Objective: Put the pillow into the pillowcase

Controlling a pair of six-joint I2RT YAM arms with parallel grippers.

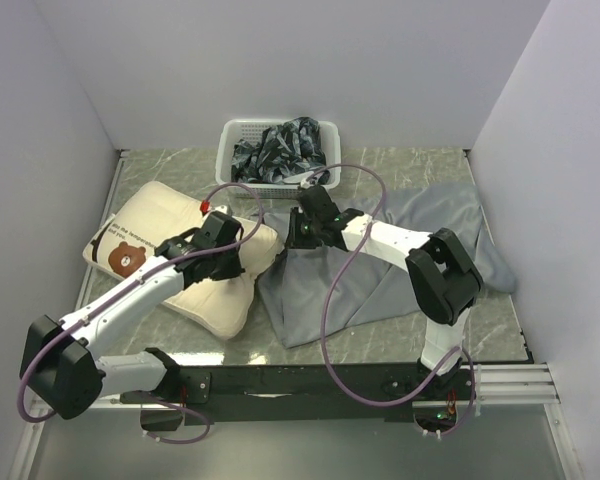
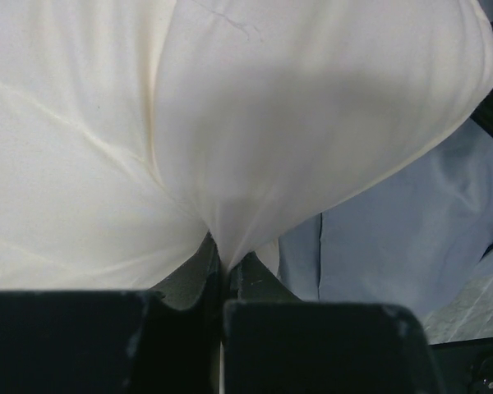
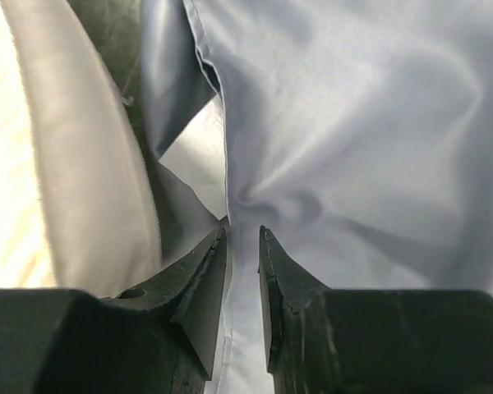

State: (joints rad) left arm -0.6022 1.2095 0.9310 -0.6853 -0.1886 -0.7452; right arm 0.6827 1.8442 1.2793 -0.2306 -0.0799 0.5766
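The pillowcase's hem runs loose through the robot's right gripper beside the pillow's edge, so that gripper should pinch the hem (image 3: 227,168) while the left gripper feeds the pillow under.
The cream pillow (image 1: 170,225) lies at the left, its bear face (image 1: 130,255) at the near-left end. My left gripper (image 1: 245,262) is shut on a pinch of the pillow (image 2: 230,123) at its right edge, beside the pillowcase. The grey pillowcase (image 1: 380,270) is spread out to the right of it. My right gripper (image 1: 292,236) is at the pillowcase's left edge. In the right wrist view its jaws (image 3: 242,234) stand narrowly apart, with the grey hem (image 3: 240,328) running between them. The pillow (image 3: 25,164) shows just to their left.
A white basket (image 1: 230,140) holding dark patterned cloth stands at the back centre, just behind my right gripper. Purple cables loop over both arms. White walls close in the table at left, back and right.
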